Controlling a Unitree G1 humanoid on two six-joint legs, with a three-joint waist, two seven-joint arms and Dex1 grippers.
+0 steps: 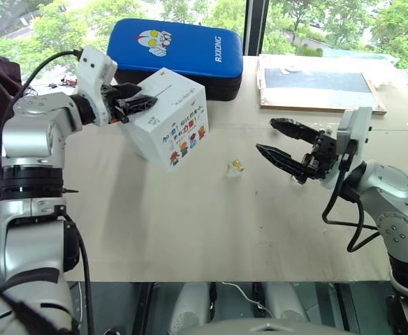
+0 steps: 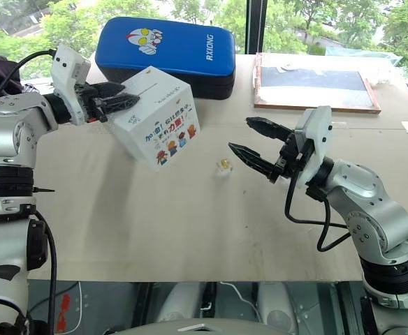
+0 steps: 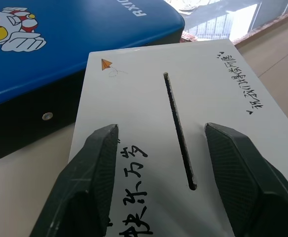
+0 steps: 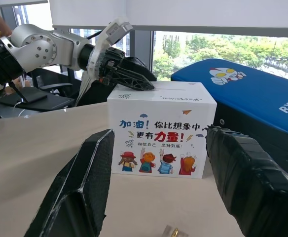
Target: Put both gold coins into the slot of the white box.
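I should close my right gripper on the upper part of the gold coin [image 1: 237, 164] [image 4: 175, 231], which pokes up from the small clear plastic piece.
The white box [image 1: 178, 134] with cartoon figures stands on the table at the left. Its printed top face carries the dark slot [image 3: 179, 133]. My left gripper [image 3: 161, 131] hovers just over that top face, open, one finger on each side of the slot and nothing between them. One gold coin [image 1: 236, 165] stands on the table to the right of the box, in a small clear plastic holder. My right gripper [image 1: 265, 135] hangs open and empty above the table, just right of the coin, pointing toward the box [image 4: 161, 131].
A blue padded case [image 1: 179, 45] with a cartoon hero lies right behind the box. A wood-framed board [image 1: 319, 82] lies at the back right. Bare tabletop [image 1: 190, 230] stretches from the coin to the front edge.
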